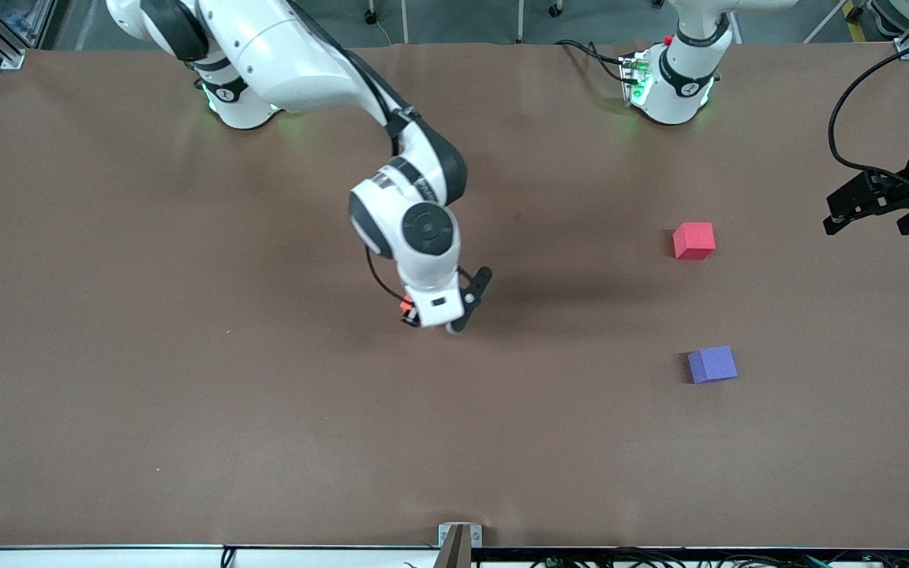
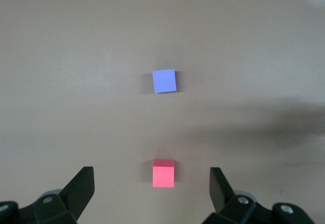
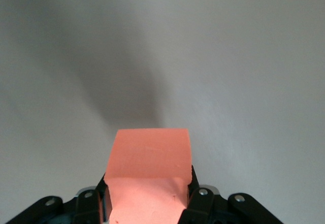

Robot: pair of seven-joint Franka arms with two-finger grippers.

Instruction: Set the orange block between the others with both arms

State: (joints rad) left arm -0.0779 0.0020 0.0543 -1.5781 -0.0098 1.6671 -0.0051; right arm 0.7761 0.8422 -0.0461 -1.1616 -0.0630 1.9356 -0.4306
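Next, I release the orange block with my right gripper on the bare brown mat in the middle of the table [image 1: 469, 290], well short of the pinkish-red cube.
My right gripper [image 1: 415, 315] hangs low over the middle of the table, shut on the orange block [image 3: 150, 168]. In the front view only an orange sliver of the block [image 1: 405, 303] shows under the wrist. The right wrist view has the block filling the space between the fingers of that gripper [image 3: 148, 191]. The pinkish-red cube [image 1: 693, 240] and the purple cube [image 1: 712, 364] lie apart toward the left arm's end, the purple one nearer the front camera. My left gripper [image 1: 857, 209] waits open in the air at that end. Its wrist view shows the open gripper [image 2: 151, 177], the red cube [image 2: 163, 173] and the purple cube [image 2: 164, 80].
A brown mat [image 1: 186, 394] covers the table. The two arm bases [image 1: 237, 102] [image 1: 671, 91] stand along the edge farthest from the front camera. A black cable [image 1: 845, 118] loops by the left gripper. A small clamp [image 1: 459, 543] sits at the front edge.
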